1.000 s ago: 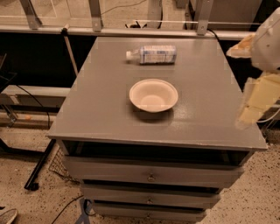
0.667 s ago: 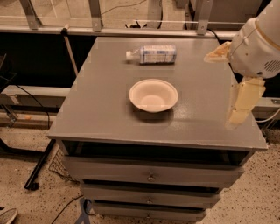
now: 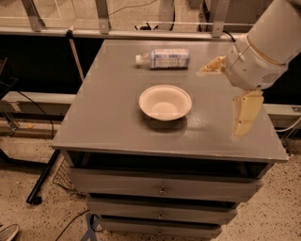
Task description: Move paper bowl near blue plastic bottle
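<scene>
My gripper's fingers face the paper bowl's near side now. Next, I will move my gripper to the bowl and close it on the near part of its rim (image 3: 188, 105).
The off-white paper bowl (image 3: 165, 102) sits upright near the middle of the grey cabinet top (image 3: 108, 108). The blue plastic bottle (image 3: 163, 58), clear with a blue-and-white label and a white cap, lies on its side at the back of the top, cap to the left. My gripper (image 3: 218, 103) hangs over the right side of the top, to the right of the bowl and in front of the bottle. Its two cream fingers (image 3: 246, 112) are spread wide and hold nothing. It touches neither object.
The cabinet has several drawers (image 3: 162, 189) below its front edge. A metal rail and frame (image 3: 103, 14) run behind it. Cables and a black stand leg (image 3: 44, 175) lie on the speckled floor at the left.
My arm has moved left and inward over the cabinet top, closer to the bowl and bottle. The bowl and bottle have not moved.
</scene>
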Action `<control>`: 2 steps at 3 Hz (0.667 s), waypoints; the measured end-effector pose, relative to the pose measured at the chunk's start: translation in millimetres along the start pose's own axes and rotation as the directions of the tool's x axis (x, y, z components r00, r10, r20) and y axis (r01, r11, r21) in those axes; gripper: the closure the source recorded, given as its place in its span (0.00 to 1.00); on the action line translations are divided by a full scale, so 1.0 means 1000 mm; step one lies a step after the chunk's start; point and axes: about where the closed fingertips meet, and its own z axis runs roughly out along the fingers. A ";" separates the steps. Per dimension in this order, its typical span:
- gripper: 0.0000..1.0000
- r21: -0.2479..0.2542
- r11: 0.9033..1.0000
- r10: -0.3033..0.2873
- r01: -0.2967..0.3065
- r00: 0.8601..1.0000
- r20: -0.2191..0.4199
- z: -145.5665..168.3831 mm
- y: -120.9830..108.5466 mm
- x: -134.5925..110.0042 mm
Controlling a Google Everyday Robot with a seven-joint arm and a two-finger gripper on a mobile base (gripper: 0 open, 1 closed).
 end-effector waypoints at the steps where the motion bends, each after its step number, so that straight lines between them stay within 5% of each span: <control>1: 0.00 0.000 1.000 0.000 0.000 1.000 0.000 0.000 0.000 0.000; 2: 0.00 -0.022 0.998 -0.064 0.064 0.998 -0.004 0.018 -0.009 0.002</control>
